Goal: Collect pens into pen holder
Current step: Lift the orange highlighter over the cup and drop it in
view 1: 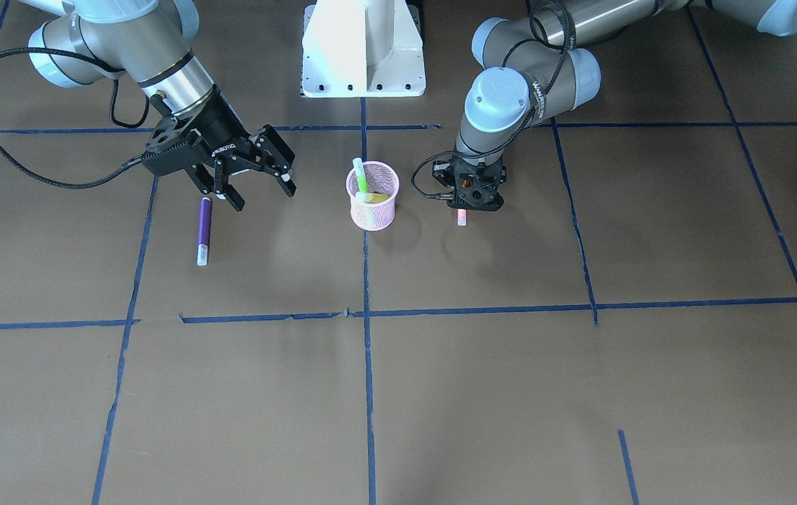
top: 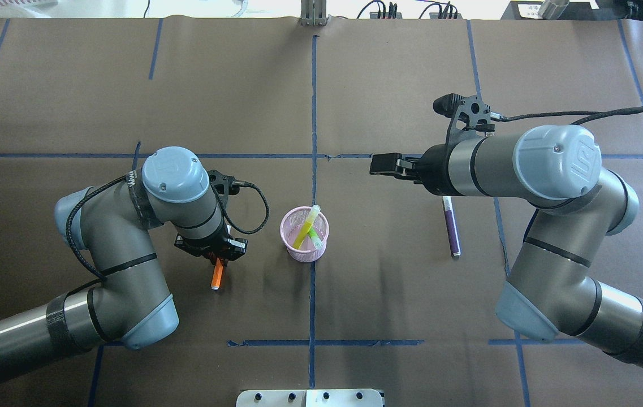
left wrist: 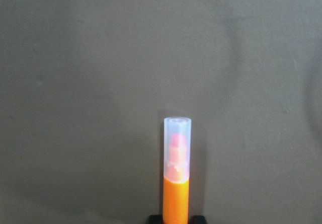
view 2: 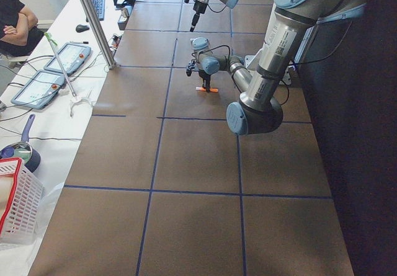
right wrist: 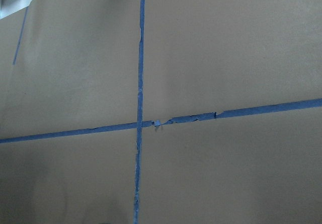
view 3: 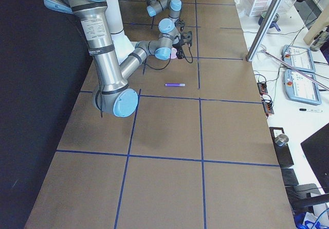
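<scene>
The orange pen will drop from my left gripper inside the pink mesh pen holder (view 1: 386, 185), beside the bright green pen. The orange pen is now held low over the table.
The pink mesh pen holder (top: 304, 252) stands at the table's middle, also in the front view (view 1: 373, 214). A bright green pen (top: 305, 230) leans inside it. My left gripper (top: 216, 260) points straight down, left of the holder, and is shut on the orange pen (top: 217, 276) low over the table. The pen's pale cap (left wrist: 176, 138) sticks out ahead of the fingers in the left wrist view. The purple pen (top: 452, 226) lies flat on the table to the holder's right. My right gripper (view 1: 263, 198) is open and empty, hovering tilted above that pen's far end.
Blue tape lines (top: 313, 113) cross the brown table cover. The robot's white base (view 1: 363, 49) stands behind the holder. A side bench with teach pendants (view 3: 300, 59) and a white basket (view 2: 15, 208) lie off the table's far edge.
</scene>
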Robot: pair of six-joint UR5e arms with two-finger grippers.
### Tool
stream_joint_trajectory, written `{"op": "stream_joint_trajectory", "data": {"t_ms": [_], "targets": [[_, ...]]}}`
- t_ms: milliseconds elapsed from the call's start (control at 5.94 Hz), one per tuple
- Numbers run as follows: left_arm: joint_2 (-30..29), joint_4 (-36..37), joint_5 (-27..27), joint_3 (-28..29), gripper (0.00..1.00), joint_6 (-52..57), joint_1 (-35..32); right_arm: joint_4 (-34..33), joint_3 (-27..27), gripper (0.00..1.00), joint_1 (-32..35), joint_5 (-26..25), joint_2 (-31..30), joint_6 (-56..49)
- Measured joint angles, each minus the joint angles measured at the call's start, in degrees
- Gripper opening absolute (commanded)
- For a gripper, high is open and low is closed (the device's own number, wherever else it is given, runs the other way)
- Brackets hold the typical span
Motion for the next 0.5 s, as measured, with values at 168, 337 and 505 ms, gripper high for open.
{"op": "stream_joint_trajectory", "data": {"t_ms": [168, 337, 505], "targets": [[-0.43, 0.11, 0.3, -0.37, 0.0, -0.5, -0.17, 0.0, 0.16, 0.99, 0.34, 0.06, -0.04, 0.02], [-1.28, 0.18, 2.06, -2.47, 0.0, -2.44, -1.08, 0.02, 0.69, 0.99, 1.59, 1.28, -0.66, -0.03], [-2.03, 0.2, 6.09, -6.86, 0.0, -5.94, -2.28, 0.12, 1.45, 0.99, 3.81, 4.29, -2.03, -0.17]]}}
